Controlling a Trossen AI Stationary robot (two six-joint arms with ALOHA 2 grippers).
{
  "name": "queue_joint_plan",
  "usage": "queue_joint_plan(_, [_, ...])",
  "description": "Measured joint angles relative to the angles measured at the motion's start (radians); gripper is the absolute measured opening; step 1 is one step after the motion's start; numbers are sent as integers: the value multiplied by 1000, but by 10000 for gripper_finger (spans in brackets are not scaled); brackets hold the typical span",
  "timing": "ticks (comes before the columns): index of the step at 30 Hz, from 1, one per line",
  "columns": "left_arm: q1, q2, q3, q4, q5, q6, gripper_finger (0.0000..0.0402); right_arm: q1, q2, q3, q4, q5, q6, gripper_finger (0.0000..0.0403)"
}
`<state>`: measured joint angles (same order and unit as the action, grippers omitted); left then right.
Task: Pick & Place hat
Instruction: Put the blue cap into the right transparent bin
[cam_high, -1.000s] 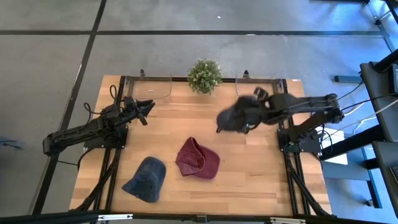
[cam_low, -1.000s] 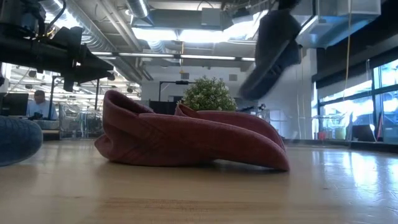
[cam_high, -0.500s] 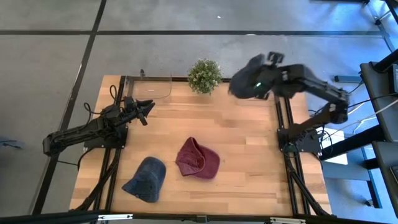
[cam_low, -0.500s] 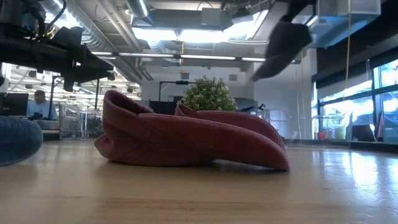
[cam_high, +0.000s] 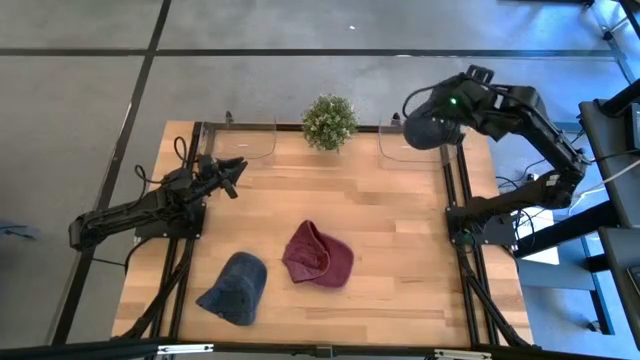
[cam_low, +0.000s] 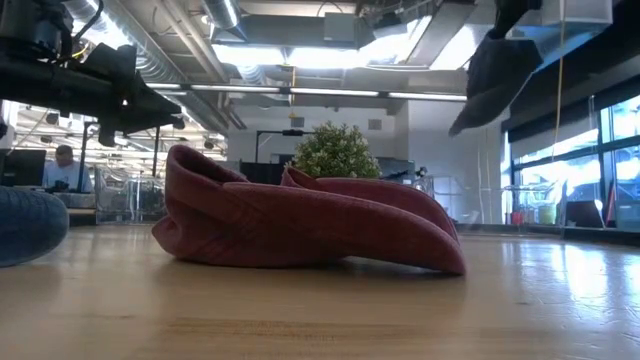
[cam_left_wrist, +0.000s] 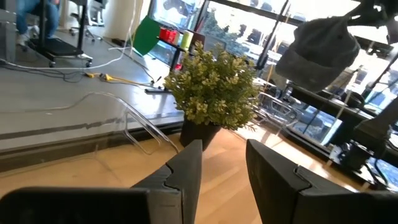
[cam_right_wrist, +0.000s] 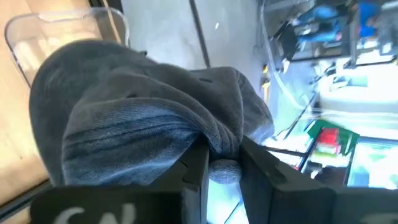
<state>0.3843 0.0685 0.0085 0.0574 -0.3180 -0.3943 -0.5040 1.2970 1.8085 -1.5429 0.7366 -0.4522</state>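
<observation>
I need to set the dark grey hat down in the clear plastic bin (cam_high: 423, 148) (cam_right_wrist: 68, 70) that is nearest my right gripper, at the far edge of the table.
My right gripper (cam_high: 446, 115) is up above the table's far right corner, shut on a dark grey hat (cam_high: 427, 130), which hangs in the air in the low view (cam_low: 495, 80) and also shows in the left wrist view (cam_left_wrist: 323, 43). A red hat (cam_high: 318, 255) lies crumpled on the table's middle near part (cam_low: 300, 225). A blue-grey hat (cam_high: 233, 288) lies near the near left corner. My left gripper (cam_left_wrist: 224, 168) is open and waits above the table's left far part (cam_high: 232, 172), touching nothing. My right gripper (cam_right_wrist: 222, 155) pinches a bunched fold of the dark grey hat's cloth (cam_right_wrist: 221, 140) between its two fingers (cam_right_wrist: 196, 168). The hat is lifted clear of the table and bulges out beyond the fingers, with its crown (cam_right_wrist: 118, 118) hanging free.
A small potted plant (cam_high: 329, 120) stands at the middle of the far edge. Two clear plastic bins sit at the far edge, one left of the plant (cam_high: 250, 147) and one right of it (cam_high: 402, 148), below the held hat. Bare wood (cam_high: 400, 240) lies between the hats and the right edge.
My right gripper has swung from above the table's middle right toward the far right corner and has risen, staying shut. The dark grey hat has gone with it, lifted clear all the while. The red and blue-grey hats have kept still.
</observation>
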Motion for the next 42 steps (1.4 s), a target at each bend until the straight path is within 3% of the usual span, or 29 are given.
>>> queue_joint_plan(8, [0, 0, 0, 0, -3, 13, 120, -143, 46, -34, 108, -124, -81, 64])
queue_joint_plan(19, [0, 0, 0, 0, -3, 14, 120, -247, -1, -442, 384, -138, -235, 64])
queue_joint_plan(29, [0, 0, 0, 0, -5, 15, 120, -320, -2, -666, 517, -63, -290, 64])
queue_joint_plan(42, [0, 0, 0, 0, -5, 15, 120, -344, -3, -749, 570, -23, -291, 110])
